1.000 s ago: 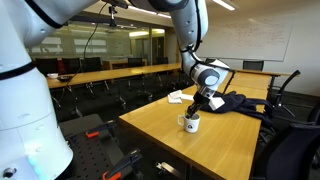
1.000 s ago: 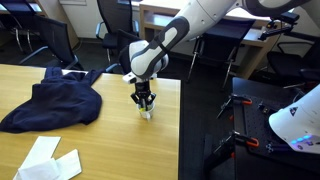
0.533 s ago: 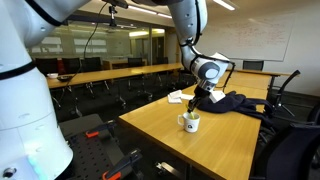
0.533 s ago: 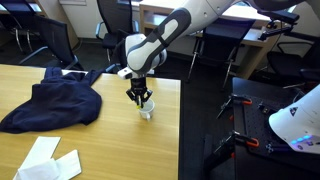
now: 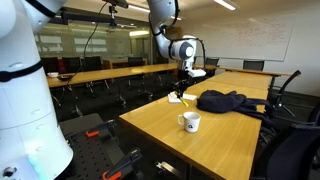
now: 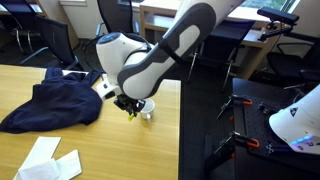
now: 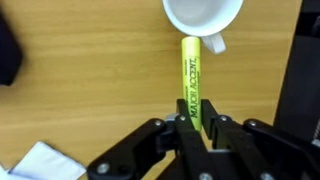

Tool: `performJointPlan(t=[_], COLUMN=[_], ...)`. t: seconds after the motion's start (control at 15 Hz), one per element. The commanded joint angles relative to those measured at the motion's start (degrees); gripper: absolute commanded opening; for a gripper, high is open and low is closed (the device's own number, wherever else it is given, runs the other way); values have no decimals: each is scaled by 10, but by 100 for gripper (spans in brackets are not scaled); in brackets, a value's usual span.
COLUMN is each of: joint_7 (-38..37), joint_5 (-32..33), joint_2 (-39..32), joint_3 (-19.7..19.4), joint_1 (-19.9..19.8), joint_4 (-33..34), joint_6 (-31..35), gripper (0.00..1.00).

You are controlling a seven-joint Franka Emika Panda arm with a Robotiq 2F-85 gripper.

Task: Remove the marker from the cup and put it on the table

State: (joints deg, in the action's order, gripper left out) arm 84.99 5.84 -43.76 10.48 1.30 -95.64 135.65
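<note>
The yellow highlighter marker, now hanging above the tan table, will be let go by my gripper on the bare table [image 5: 181, 110] [image 7: 147, 90] between the white cup and the white papers.
My gripper [image 7: 198, 122] is shut on a yellow highlighter marker [image 7: 190, 75] with black lettering, which hangs from the jaws above the tan wooden table [image 7: 90, 90]. The white cup [image 7: 200, 18] stands empty on the table just past the marker's tip in the wrist view. In both exterior views the gripper [image 5: 181, 86] [image 6: 128, 104] is raised and off to the side of the cup [image 5: 190, 122] [image 6: 146, 108], clear of its rim. The marker shows as a small yellow stick below the gripper in the exterior views.
A dark garment [image 5: 228, 101] [image 6: 55, 103] lies on the table beyond the cup. White papers [image 6: 50, 165] [image 5: 177, 97] lie near it. The table edge [image 6: 178, 130] is close to the cup. Black chairs [image 5: 285, 95] stand around.
My gripper was down at the cup a second ago. It has risen and moved away to the side, taking the marker out of the cup.
</note>
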Motion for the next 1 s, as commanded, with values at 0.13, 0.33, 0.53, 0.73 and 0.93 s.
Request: performJointPlan(t=[0.13, 0.33, 0.53, 0.73, 0.93], joint_7=[-89, -78, -39, -24, -7], joint_5=[178, 214, 223, 226, 210], joint_2=[-62, -116, -158, -182, -182], joint_3=[-56, -48, -32, -35, -21], joint_1=[102, 103, 94, 102, 88], joint_4=[40, 90, 135, 169, 173], joint_6=[59, 66, 64, 64, 63], gripper=[5, 5, 5, 44, 56])
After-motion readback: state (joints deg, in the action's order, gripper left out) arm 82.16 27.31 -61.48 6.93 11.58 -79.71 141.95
